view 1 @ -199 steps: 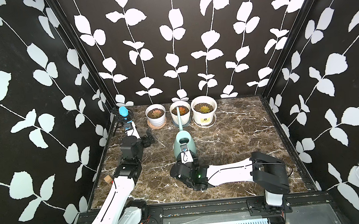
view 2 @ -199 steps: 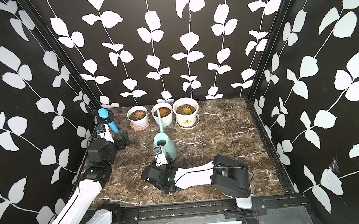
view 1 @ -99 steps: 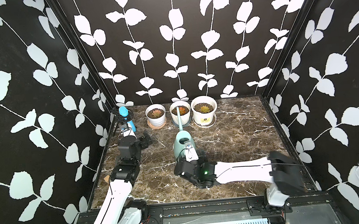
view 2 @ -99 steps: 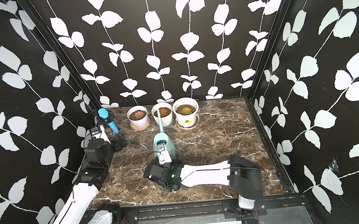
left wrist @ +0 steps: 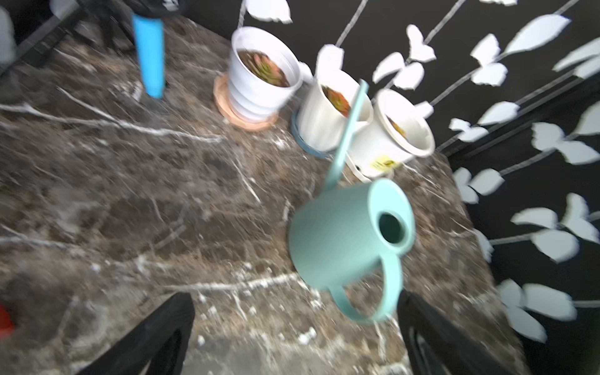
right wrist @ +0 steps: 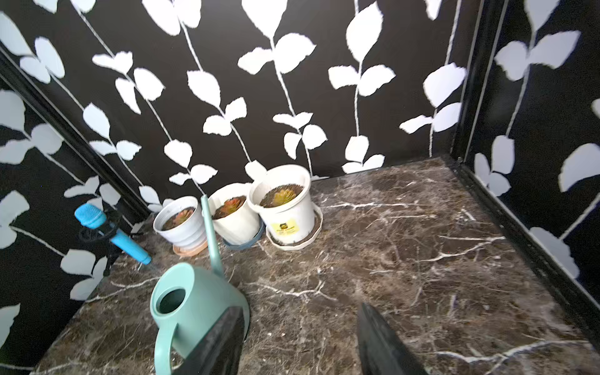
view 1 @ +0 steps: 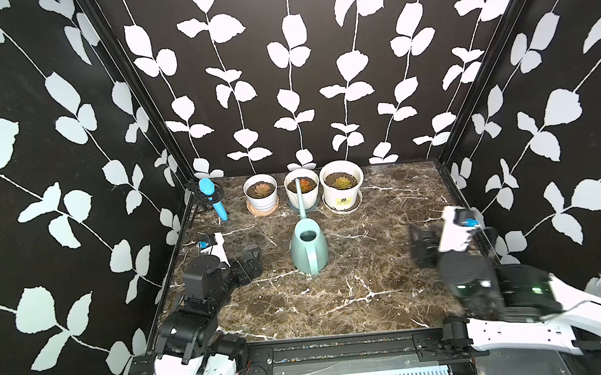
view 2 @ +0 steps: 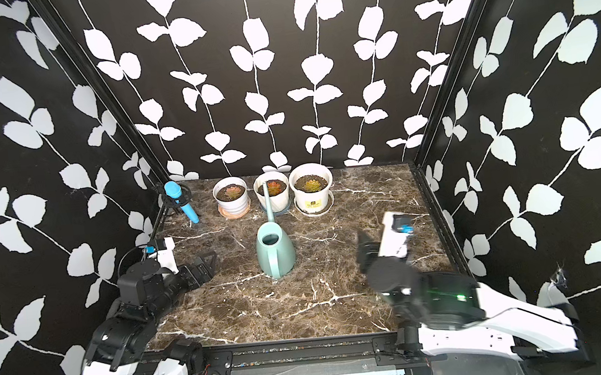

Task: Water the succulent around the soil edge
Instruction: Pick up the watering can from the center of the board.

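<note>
I should close my left gripper on the middle of the mint-green watering can's handle [view 1: 312,261] [left wrist: 393,284], on the side that faces away from the pots.
A mint-green watering can [view 1: 308,249] stands upright mid-table, handle toward the front, its long spout aimed at the middle of three white pots. Each pot holds a succulent: left [view 1: 262,189], middle [view 1: 305,185], right [view 1: 342,182]. My left gripper [view 1: 251,260] is open, left of the can and apart from it; in the left wrist view [left wrist: 292,337] the can's handle [left wrist: 373,305] lies close to one finger. My right gripper [view 1: 423,246] hovers open and holding nothing, well to the right of the can; its wrist view [right wrist: 298,344] shows bare marble between the jaws.
A blue cylindrical tool [view 1: 213,198] leans in a black stand at the back left corner. The pots sit on saucers along the back wall. Black frame rails [view 1: 457,196] and leaf-patterned walls close in the marble table [view 1: 376,282] on three sides.
My right arm has swung from the can's handle over to the table's right side, its jaws opening wide and then narrowing. The can stays standing. My left gripper has drawn back a little toward the front.
</note>
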`<state>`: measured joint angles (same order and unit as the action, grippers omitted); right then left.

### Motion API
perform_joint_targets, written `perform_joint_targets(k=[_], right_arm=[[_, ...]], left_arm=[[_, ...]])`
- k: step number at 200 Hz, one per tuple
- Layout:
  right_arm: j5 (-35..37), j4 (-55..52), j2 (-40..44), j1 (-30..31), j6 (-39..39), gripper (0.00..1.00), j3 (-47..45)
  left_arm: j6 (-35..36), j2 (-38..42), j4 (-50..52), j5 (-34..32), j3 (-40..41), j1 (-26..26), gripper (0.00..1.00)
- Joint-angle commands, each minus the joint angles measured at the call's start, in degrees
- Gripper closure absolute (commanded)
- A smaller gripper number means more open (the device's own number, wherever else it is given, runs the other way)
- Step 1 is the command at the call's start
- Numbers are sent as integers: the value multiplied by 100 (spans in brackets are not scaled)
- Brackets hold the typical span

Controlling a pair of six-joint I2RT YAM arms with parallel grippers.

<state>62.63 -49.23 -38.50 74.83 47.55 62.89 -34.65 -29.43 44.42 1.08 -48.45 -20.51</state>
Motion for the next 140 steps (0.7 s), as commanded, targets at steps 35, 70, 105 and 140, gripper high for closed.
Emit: perform_joint_targets(k=[35, 70, 105, 140], right_arm=[[-185, -1749, 33, -116, -91, 48, 477], [-294, -2045, 421, -135, 410, 53, 192], [-373, -2420, 936, -135, 525, 57, 252], [-506, -2600, 911, -135, 432, 58, 338]], left_arm=[[-629, -1058, 157, -1142, -572, -2451, 1], [-1369, -2620, -302, -2745, -635, -4279, 21], [-2048, -3464, -343, -3257, -816, -4540, 26], [-2766, -3835, -68, -3695, -842, -4549, 27]])
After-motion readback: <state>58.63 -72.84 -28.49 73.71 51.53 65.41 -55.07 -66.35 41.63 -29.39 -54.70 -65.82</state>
